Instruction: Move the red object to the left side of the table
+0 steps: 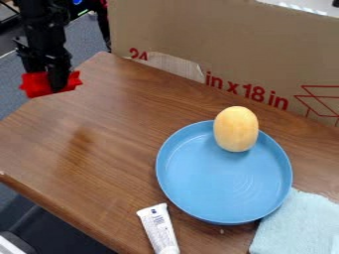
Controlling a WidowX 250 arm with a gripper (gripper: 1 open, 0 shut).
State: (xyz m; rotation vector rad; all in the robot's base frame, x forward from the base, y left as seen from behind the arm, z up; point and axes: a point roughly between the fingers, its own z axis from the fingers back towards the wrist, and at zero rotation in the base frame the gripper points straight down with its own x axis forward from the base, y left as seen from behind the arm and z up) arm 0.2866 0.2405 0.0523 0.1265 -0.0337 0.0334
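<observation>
The robot's gripper should release the red object on the brown table's edge (73,97), near the far corner of the table.
The red object (48,83) is a small bright red bar, held just above the far left part of the brown table (113,139). My black gripper (47,71) comes down from the top left and is shut on the red object, its fingers clamped on the bar's upper part. The bar hangs near the table's left edge; I cannot tell whether it touches the wood.
A blue plate (225,189) at the right front holds a tan round object (236,128). A cardboard box (239,60) with red printing lines the back. A white tube (158,228) lies at the front edge, a light blue cloth (302,228) at the front right corner.
</observation>
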